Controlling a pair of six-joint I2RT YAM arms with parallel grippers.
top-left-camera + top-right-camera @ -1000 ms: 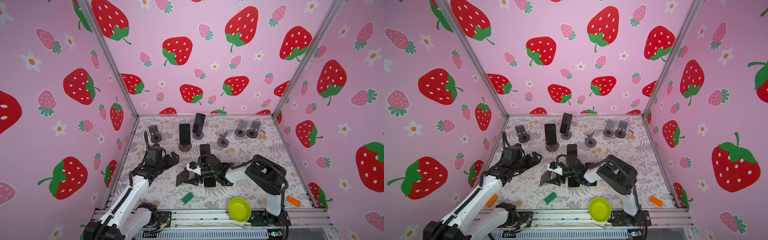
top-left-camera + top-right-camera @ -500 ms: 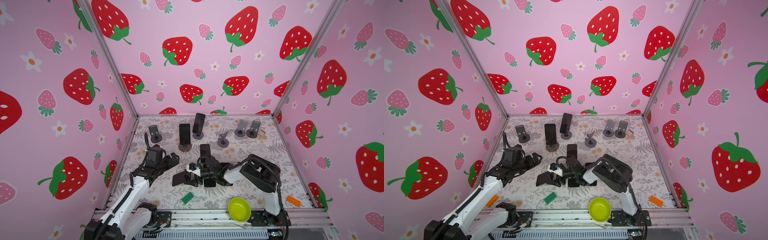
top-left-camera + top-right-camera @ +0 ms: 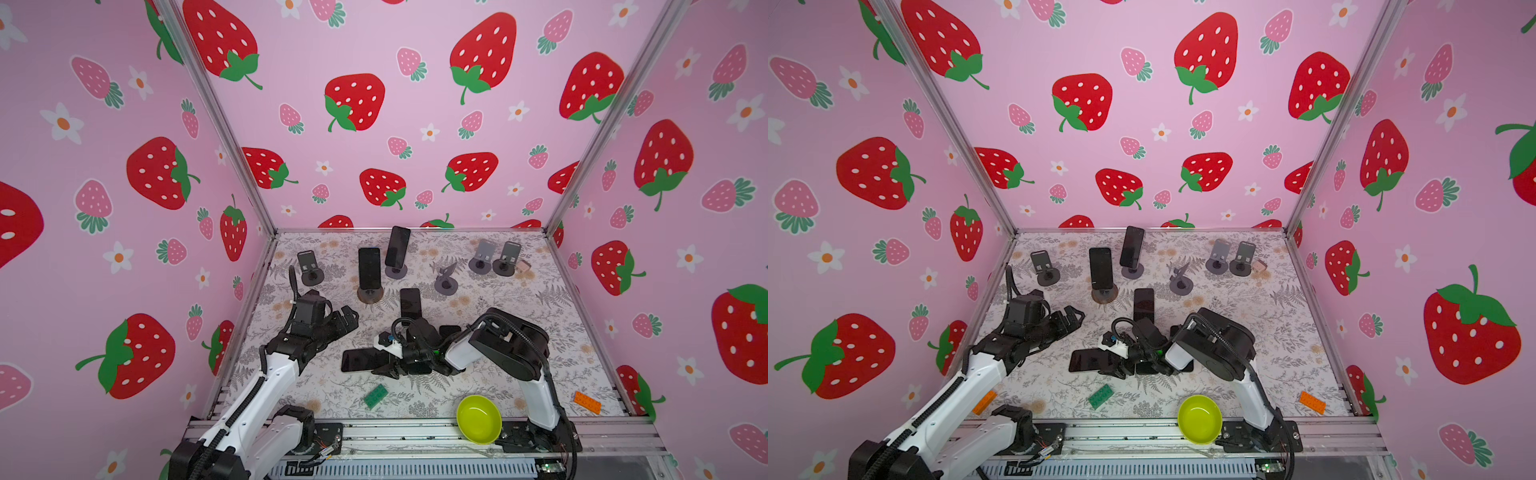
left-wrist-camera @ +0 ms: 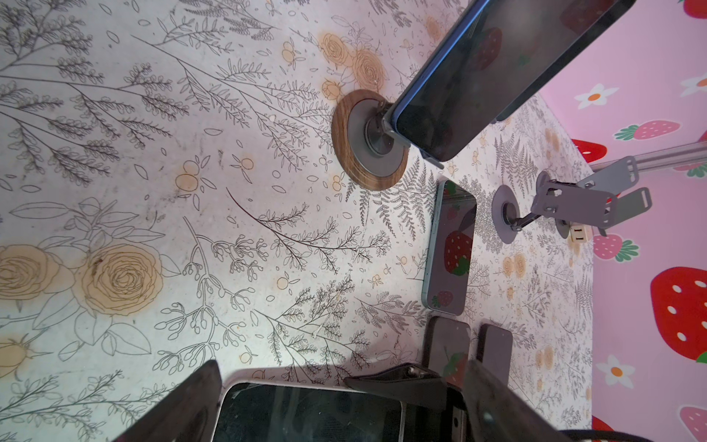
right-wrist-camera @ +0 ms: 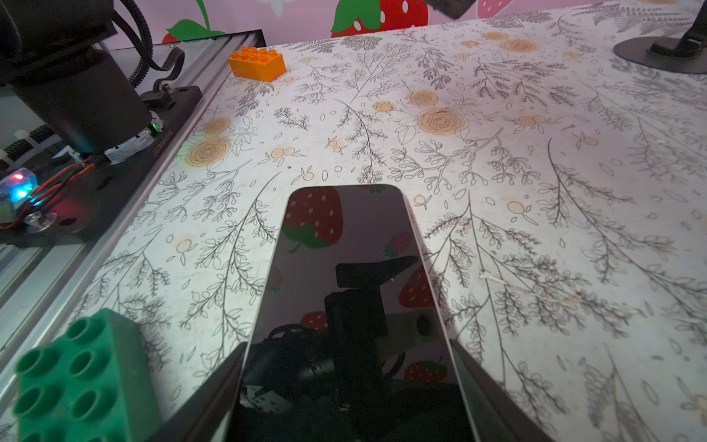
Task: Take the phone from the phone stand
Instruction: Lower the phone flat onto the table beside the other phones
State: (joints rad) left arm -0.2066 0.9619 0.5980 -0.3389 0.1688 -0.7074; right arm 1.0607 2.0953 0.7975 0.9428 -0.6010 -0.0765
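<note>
The black phone will go down flat on the floral mat [image 3: 378,363] just behind the green brick, put there by my right gripper.
In both top views my right gripper [image 3: 384,365] is shut on the long edges of a black phone [image 3: 359,359] that lies flat and low over the floral mat, in front of centre. In the right wrist view the phone [image 5: 352,268] reaches out from between the fingers [image 5: 229,371]. My left gripper [image 3: 347,318] hovers open just left of it, above its far end; in the left wrist view that phone [image 4: 306,413] shows below the open jaws. Further back, two phones stay on stands: one [image 3: 369,268] on a wood-rimmed stand [image 3: 370,294], another [image 3: 397,247] on a grey stand [image 3: 395,272].
A phone [image 3: 410,303] lies flat behind the right wrist. Several empty grey stands [image 3: 309,268] [image 3: 446,280] [image 3: 482,257] line the back. Near the front edge lie a green brick [image 3: 376,395], a lime bowl [image 3: 478,419] and an orange brick [image 3: 587,402].
The right gripper has carried the phone slightly left and down, tipping it from tilted to flat. The left arm has barely moved.
</note>
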